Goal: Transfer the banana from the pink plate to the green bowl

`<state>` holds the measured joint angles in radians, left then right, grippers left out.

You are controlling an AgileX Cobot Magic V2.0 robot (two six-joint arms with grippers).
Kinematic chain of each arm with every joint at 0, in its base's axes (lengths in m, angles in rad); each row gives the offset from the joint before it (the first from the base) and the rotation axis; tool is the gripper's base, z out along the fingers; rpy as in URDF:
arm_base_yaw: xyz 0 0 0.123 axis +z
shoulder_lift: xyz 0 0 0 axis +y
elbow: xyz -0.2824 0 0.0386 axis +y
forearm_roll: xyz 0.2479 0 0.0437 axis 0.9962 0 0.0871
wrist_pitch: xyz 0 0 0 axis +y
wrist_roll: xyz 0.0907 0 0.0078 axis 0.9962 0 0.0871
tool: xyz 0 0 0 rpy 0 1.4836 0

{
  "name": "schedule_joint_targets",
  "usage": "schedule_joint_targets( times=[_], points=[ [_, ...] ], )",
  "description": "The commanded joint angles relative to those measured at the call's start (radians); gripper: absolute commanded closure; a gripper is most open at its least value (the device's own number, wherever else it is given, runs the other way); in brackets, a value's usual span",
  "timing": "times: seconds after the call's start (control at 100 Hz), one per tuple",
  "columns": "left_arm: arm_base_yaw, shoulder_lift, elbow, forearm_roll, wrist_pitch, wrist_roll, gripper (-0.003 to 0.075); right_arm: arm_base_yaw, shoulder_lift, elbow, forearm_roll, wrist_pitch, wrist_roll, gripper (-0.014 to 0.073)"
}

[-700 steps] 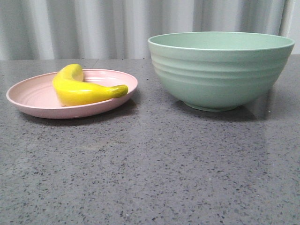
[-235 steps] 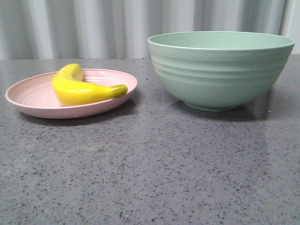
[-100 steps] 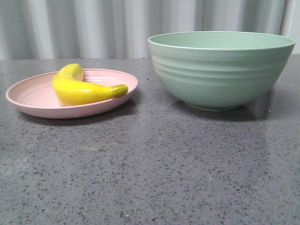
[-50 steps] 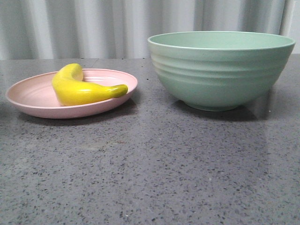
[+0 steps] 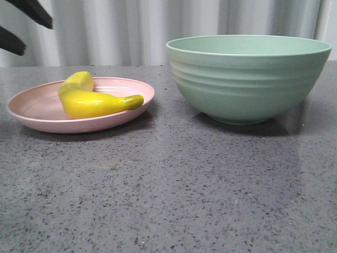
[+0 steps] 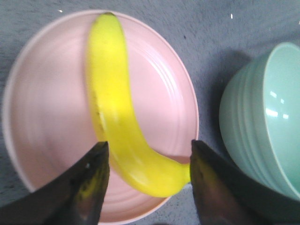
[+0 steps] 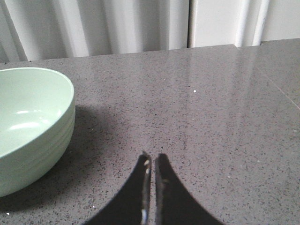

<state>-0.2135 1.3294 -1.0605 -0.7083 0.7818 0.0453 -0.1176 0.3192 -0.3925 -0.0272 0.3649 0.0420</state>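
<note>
The yellow banana lies on the pink plate. Next, my left gripper should move down to the middle bend (image 5: 74, 99) (image 6: 123, 144) of that banana and close there.
The yellow banana (image 5: 89, 100) lies on the pink plate (image 5: 37, 113) at the left of the table. The mint-green bowl (image 5: 247, 79) stands to its right. My left gripper (image 5: 23, 26) is open, high above the plate's far left side; only its dark fingertips show in the front view. In the left wrist view the left gripper (image 6: 149, 149) hangs open over the banana (image 6: 112, 103) on the plate (image 6: 42, 112), one finger on each side, apart from it, with the bowl (image 6: 262, 126) beside. My right gripper (image 7: 151, 158) is shut and empty above bare table beside the bowl (image 7: 28, 122).
The grey speckled tabletop (image 5: 168, 184) stretches in front of plate and bowl. A pale corrugated wall (image 5: 131, 31) runs behind the table.
My left gripper's fingertips have come into the front view at the top left, above the plate. Banana, plate and bowl have not moved.
</note>
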Motion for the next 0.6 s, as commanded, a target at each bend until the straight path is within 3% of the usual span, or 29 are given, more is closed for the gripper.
schedule_joint_targets(
  times=[0.0,0.4,0.59],
  points=[
    [-0.056,-0.001,-0.052,0.038,-0.034,-0.060,0.0393,-0.004,0.018,-0.022,-0.002,-0.081,-0.007,0.0673],
    [-0.126,0.045,-0.088,0.217,-0.017,-0.169,0.0391,-0.004,0.018,-0.022,-0.002,-0.081,-0.007,0.0673],
    [-0.126,0.045,-0.119,0.210,0.007,-0.169,0.0284,-0.004,0.018,-0.022,-0.002,-0.081,-0.007,0.0673]
  ],
)
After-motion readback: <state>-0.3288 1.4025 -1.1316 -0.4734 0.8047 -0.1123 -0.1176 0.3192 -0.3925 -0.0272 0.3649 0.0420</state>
